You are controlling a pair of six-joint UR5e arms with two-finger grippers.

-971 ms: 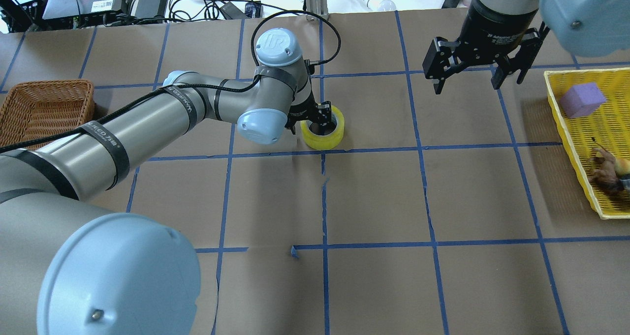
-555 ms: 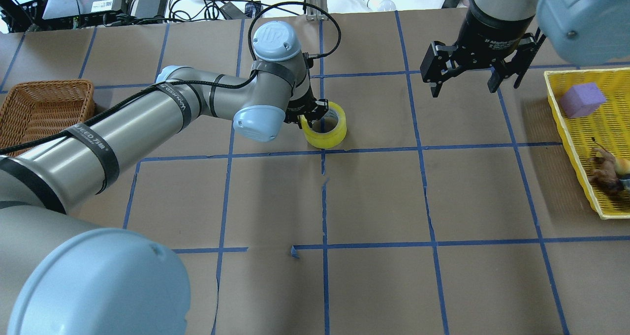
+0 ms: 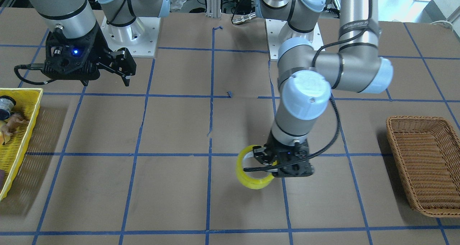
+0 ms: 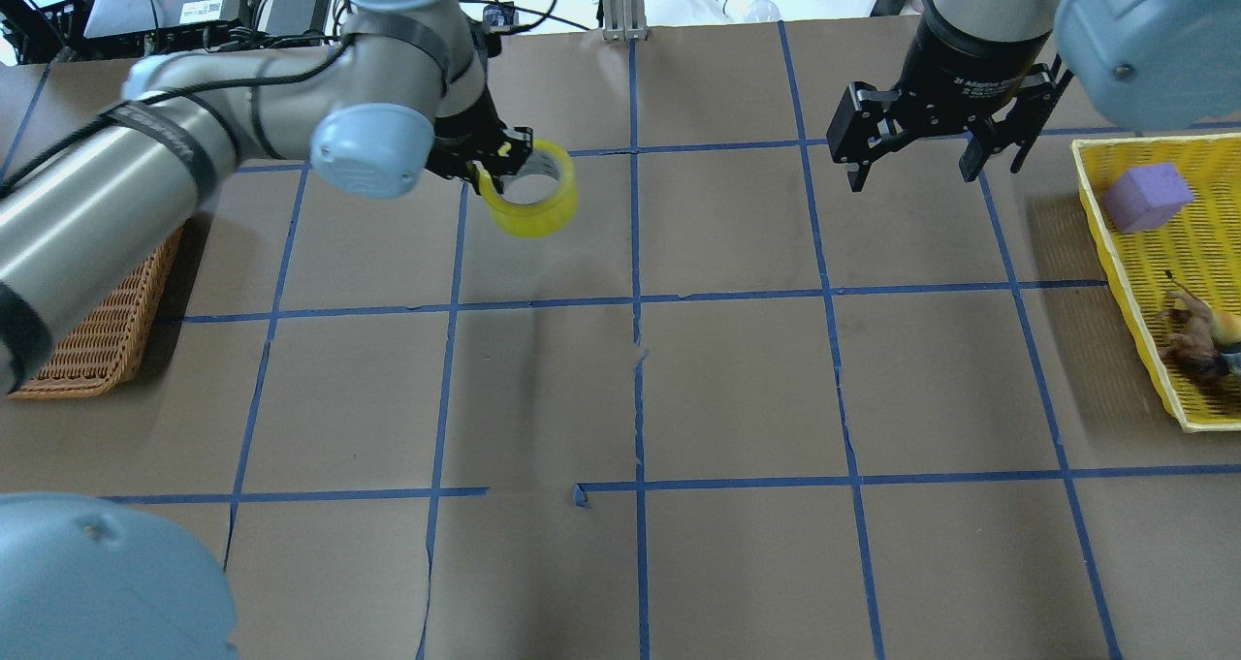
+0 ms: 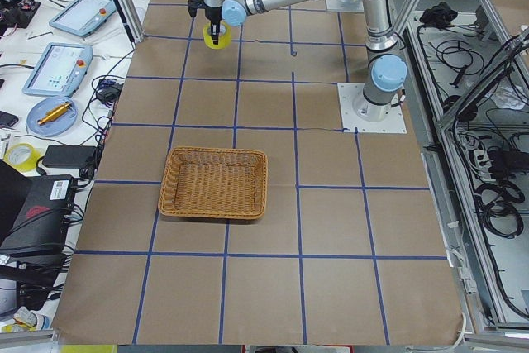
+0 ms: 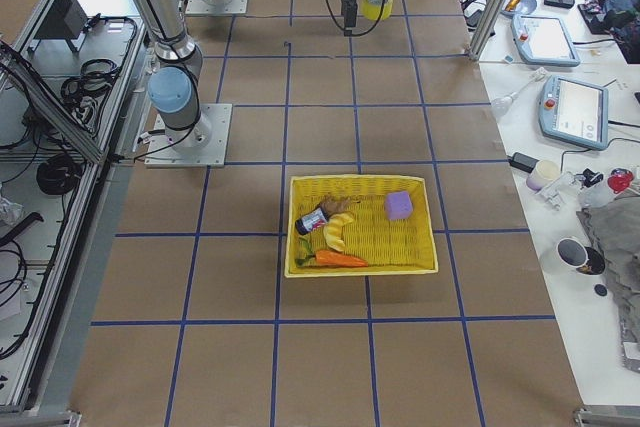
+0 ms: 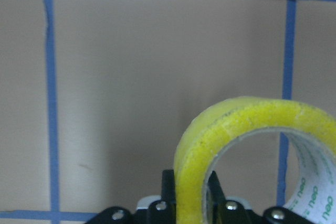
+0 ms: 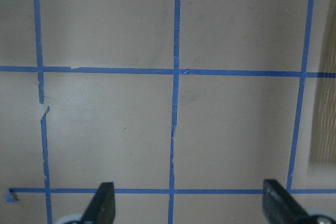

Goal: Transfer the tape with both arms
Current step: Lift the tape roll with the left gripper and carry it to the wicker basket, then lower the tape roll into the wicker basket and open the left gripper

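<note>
Next, I let the yellow tape roll go from my left gripper on the woven bottom of the brown wicker basket (image 3: pixel 426 163).
The yellow tape roll (image 4: pixel 533 195) hangs above the table at the back left, lifted clear of the paper. My left gripper (image 4: pixel 493 168) is shut on the roll's near wall, one finger inside the ring and one outside. The left wrist view shows the tape (image 7: pixel 236 129) pinched between the fingers (image 7: pixel 167 184). It also shows in the front view (image 3: pixel 251 173) under the left gripper (image 3: pixel 267 162). My right gripper (image 4: pixel 914 175) is open and empty, hovering at the back right; the right wrist view shows its gripper (image 8: pixel 191 208) spread over bare paper.
A brown wicker basket (image 4: pixel 97 350) sits at the left, partly under the left arm. A yellow mesh basket (image 4: pixel 1096 214) at the right edge holds a purple block (image 4: pixel 1147 197) and a toy animal (image 4: pixel 1197 335). Cables and devices lie beyond the far edge.
My left arm has lifted the tape off the table and carried it left and toward the far edge. The right gripper has barely moved and stays open.
</note>
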